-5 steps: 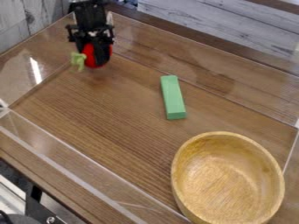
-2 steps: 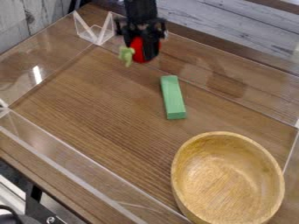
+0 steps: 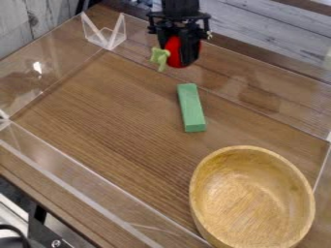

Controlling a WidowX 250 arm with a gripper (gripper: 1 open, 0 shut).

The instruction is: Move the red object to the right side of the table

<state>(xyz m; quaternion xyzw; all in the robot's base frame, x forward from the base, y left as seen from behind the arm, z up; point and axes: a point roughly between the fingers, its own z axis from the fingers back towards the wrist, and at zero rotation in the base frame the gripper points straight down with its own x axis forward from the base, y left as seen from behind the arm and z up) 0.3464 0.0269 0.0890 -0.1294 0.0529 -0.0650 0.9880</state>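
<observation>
My gripper needs to let go of the red object on the wood [image 3: 226, 115] close beside the green block's long side, outside the bowl.
The red object [image 3: 176, 54], a small bright-red toy fruit with a green leafy stem sticking out to its left, hangs above the far middle of the table [image 3: 104, 126]. My black gripper [image 3: 179, 48] comes down from the top edge and is shut on the red object, its fingers on either side of the fruit. Fruit and gripper are just beyond the far end of the flat green block [image 3: 192, 107].
A round light-wooden bowl [image 3: 253, 199] sits at the near right corner. Low clear acrylic walls [image 3: 39, 160] border the tabletop, with a clear bracket [image 3: 104, 31] at the far left. Bare wood lies left of the green block.
The gripper has carried the red object to the right along the far side of the table, from the far left to above the green block's far end. Block and bowl have not moved.
</observation>
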